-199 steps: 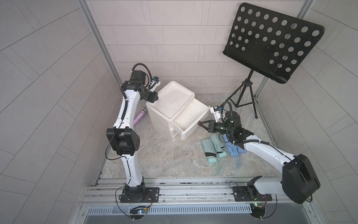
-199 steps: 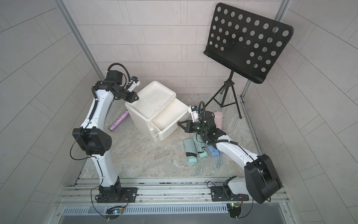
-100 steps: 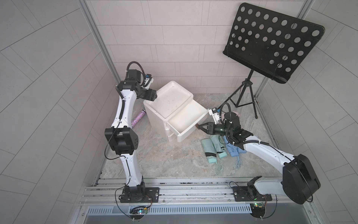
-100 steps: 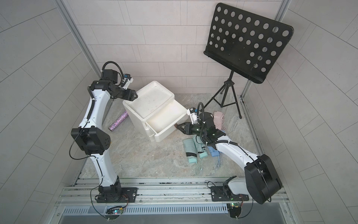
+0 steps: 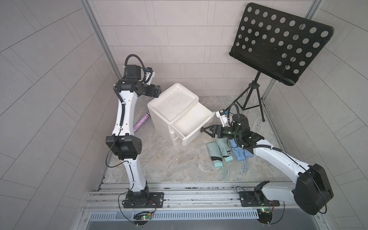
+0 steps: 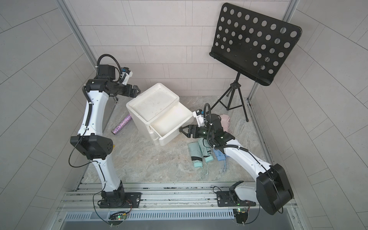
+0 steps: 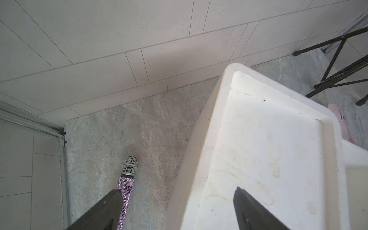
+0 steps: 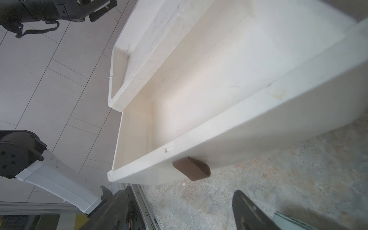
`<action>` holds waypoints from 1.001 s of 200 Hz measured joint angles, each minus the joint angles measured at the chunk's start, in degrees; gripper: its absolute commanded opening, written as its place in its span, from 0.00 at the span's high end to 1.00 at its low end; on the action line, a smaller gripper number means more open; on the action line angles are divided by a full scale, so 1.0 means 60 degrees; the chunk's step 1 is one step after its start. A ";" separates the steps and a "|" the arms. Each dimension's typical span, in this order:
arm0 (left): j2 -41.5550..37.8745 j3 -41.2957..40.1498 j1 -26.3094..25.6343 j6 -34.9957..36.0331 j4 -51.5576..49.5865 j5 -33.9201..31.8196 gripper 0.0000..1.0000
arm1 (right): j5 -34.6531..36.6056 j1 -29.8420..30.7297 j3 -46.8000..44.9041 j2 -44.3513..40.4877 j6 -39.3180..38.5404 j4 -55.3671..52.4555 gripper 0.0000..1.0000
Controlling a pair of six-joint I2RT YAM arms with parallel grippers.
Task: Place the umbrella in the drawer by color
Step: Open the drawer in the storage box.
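The middle of the mint green umbrella (image 5: 215,153) that lies farther from the blue umbrella should be gripped next by my right gripper.
A white drawer cabinet (image 5: 173,101) stands mid-floor with its top drawer (image 5: 194,135) pulled out and empty inside. My right gripper (image 5: 206,131) is open just off the drawer's brown handle (image 8: 192,168), not touching it, as the right wrist view shows (image 8: 180,192). My left gripper (image 5: 158,92) is open over the cabinet's back left corner (image 7: 258,139), holding nothing (image 7: 177,190). Two mint green folded umbrellas (image 5: 214,153) and a blue umbrella (image 5: 239,152) lie on the floor under my right arm. A pink umbrella (image 6: 225,121) lies behind that arm.
A purple glitter microphone (image 5: 141,124) lies on the floor left of the cabinet, below my left gripper. A black music stand (image 5: 278,41) on a tripod fills the back right corner. Tiled walls close in the back and both sides.
Both grippers have gone from shut to open. The right one has let go of the brown handle and drawn slightly back. The left one has pulled back toward the cabinet's rear left corner.
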 measured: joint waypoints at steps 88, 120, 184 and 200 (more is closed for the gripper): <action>-0.4368 -0.3439 0.0007 0.0033 -0.0867 0.2189 0.03 | 0.1592 -0.0251 0.0816 -0.1876 -0.1235 -0.3319 0.13; -0.5337 -0.4998 0.0004 0.0608 -0.1840 0.3432 0.03 | 0.2437 -0.0219 0.1202 -0.1927 -0.1694 -0.4932 0.13; -0.6739 -0.7395 -0.0007 0.1767 -0.3016 0.4929 0.03 | 0.3963 0.1111 0.0331 -0.1209 -0.1730 -0.6065 0.16; -0.7049 -0.7945 -0.0029 0.2033 -0.3202 0.5071 0.03 | 0.4182 0.1351 0.0244 -0.0685 -0.1654 -0.6058 0.17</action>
